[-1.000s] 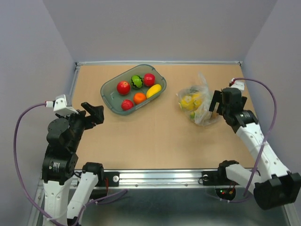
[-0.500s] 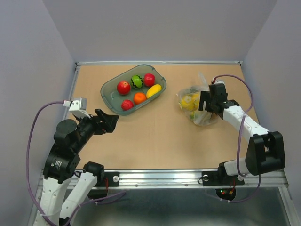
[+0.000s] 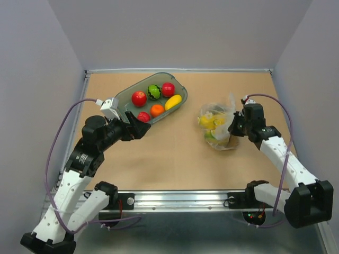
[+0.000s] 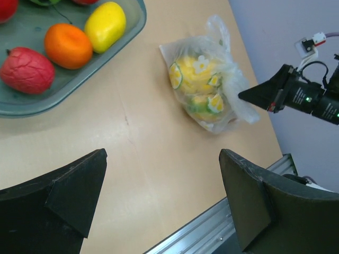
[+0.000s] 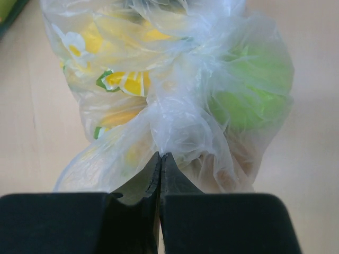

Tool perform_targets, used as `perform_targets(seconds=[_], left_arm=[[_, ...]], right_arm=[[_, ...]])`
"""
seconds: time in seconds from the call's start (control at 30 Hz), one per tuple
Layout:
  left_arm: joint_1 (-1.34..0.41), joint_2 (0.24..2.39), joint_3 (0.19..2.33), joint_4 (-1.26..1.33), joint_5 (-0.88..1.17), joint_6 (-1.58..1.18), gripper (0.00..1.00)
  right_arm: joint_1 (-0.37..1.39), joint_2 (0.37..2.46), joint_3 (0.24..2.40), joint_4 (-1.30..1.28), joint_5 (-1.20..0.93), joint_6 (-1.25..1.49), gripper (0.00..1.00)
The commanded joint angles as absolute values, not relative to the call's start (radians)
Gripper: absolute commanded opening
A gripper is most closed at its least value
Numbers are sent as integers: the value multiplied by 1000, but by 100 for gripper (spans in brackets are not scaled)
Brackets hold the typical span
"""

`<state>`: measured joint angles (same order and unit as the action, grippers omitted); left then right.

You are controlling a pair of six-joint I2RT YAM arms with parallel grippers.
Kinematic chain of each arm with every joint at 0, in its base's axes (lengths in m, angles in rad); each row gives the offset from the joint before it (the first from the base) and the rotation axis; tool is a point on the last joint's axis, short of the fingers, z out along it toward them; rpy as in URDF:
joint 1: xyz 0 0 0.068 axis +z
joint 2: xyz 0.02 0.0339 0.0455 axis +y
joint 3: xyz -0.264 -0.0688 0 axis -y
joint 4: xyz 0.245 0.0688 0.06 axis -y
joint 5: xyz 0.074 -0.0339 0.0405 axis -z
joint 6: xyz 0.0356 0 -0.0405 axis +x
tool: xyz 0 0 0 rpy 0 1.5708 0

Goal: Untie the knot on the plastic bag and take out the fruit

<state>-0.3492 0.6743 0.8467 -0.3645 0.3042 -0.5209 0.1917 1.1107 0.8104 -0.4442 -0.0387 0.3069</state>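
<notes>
I should use my left gripper to take the bag's film (image 3: 228, 117), as the plastic bag is bunched against my right gripper, and stretch the bag before my right gripper takes the bag's other end.
The plastic bag (image 3: 217, 127) lies knotted on the right half of the table, clear with yellow and green marks. Things show through it: yellow pieces (image 5: 122, 32) with white daisies and a light-green shape (image 5: 254, 79). My right gripper (image 5: 160, 156) is shut on a bunched fold of the plastic bag (image 5: 175, 106) at its near side, the tips pressed together on the film. From above, that right gripper (image 3: 232, 128) touches the bag's right edge. My left gripper (image 4: 163, 154) hangs open over bare table, well left of the bag (image 4: 204, 87), beside the tray's near corner (image 3: 142, 127).
A grey-green tray (image 3: 121, 103) at the back left holds red apples (image 3: 139, 98), an orange (image 3: 157, 110), a strawberry (image 3: 143, 117) and a long yellow mango (image 3: 173, 102). A metal rail (image 3: 180, 198) runs along the near edge. Walls close the sides.
My right gripper closed from open onto the bag, and the bag shifted slightly toward the front left. My left arm swung forward and right, up to the tray's near corner.
</notes>
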Motion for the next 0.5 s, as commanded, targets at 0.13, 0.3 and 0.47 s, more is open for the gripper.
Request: perform_targets(seconds=[0.13,0.3,0.47], left_arm=[[-653,891,888,-146,112,-594,99],[-855,1061,939,-62,-23,-588,99],[-931,1253,1058,-54,-96,-491,99]], right_arm=[[261,944,693,-506,-300,515,1],[340,936,709,-511,-321,566,1],[364,892,811,-655,-172,534,47]])
